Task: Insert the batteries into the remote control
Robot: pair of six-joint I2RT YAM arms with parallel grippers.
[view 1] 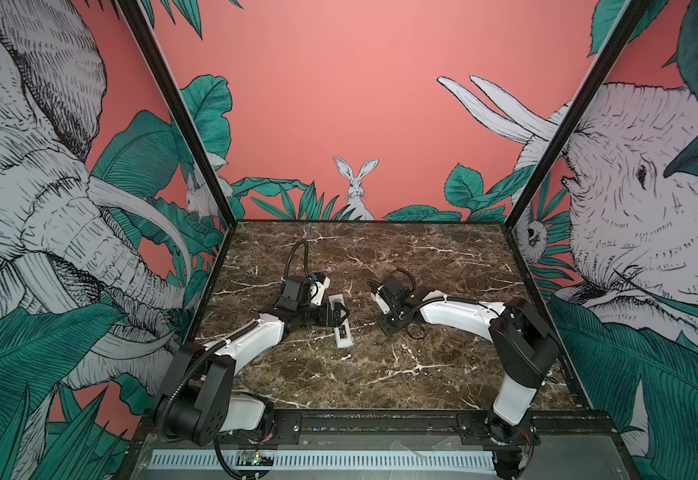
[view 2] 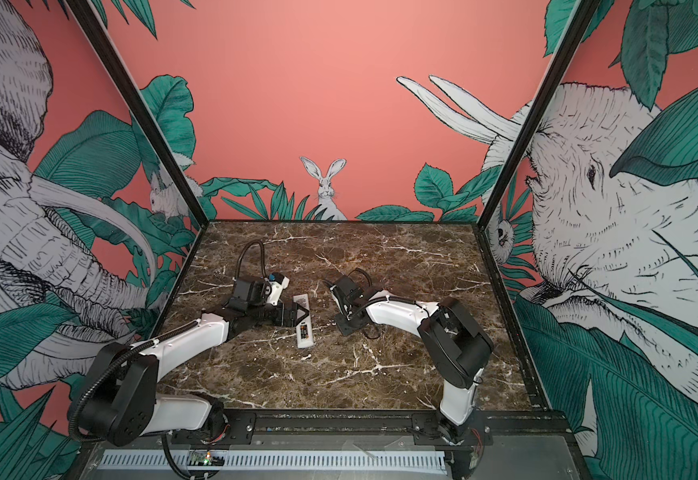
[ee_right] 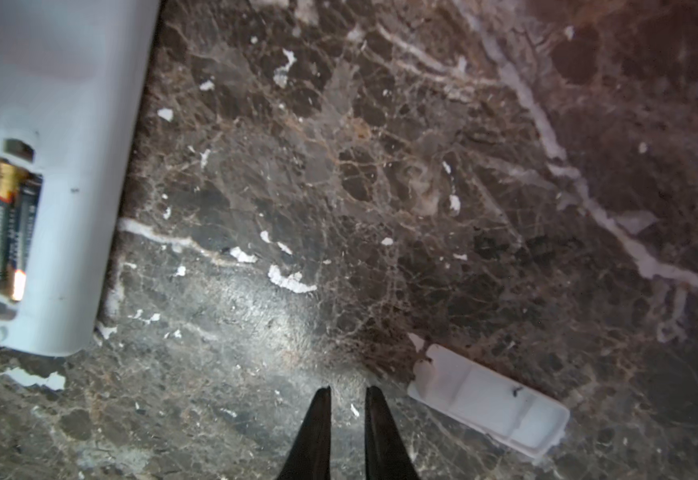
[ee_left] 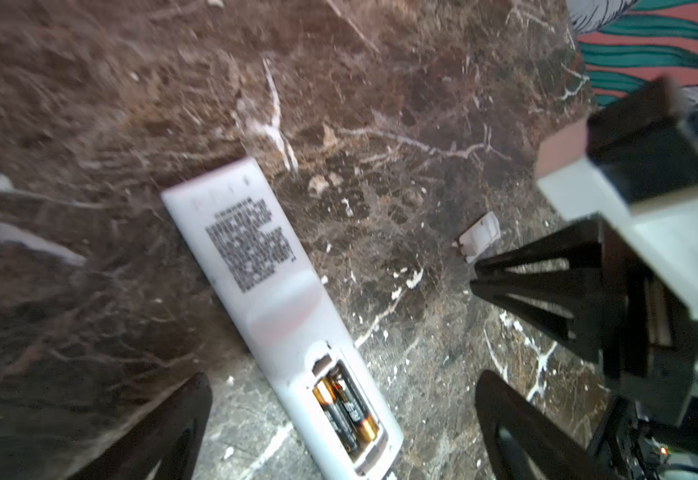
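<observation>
My right gripper needs to go next to the small white battery cover [view 1: 375, 320] [ee_left: 478, 237] beside its fingers and close there, because the batteries are inside.
The white remote control [view 1: 344, 338] [view 2: 305, 336] lies back up on the marble table, label toward its far end [ee_left: 251, 245]. Its battery bay at the near end is uncovered. Two batteries [ee_left: 345, 409] [ee_right: 8, 220] lie side by side inside the bay, dark with copper ends. My left gripper [view 1: 345, 316] [ee_left: 343, 376] hovers over the remote's middle, wide open and holding nothing. To the right of the remote, my right gripper [view 1: 371, 286] [ee_right: 348, 390] hangs low over bare table. Only a narrow gap shows between its fingertips, with nothing in it.
A small white battery cover [ee_right: 488, 401] [ee_left: 480, 237] lies loose on the table, just beside my right gripper's tips. Painted walls close in the table's left, right and far sides. Both arm bases stand at the near edge.
</observation>
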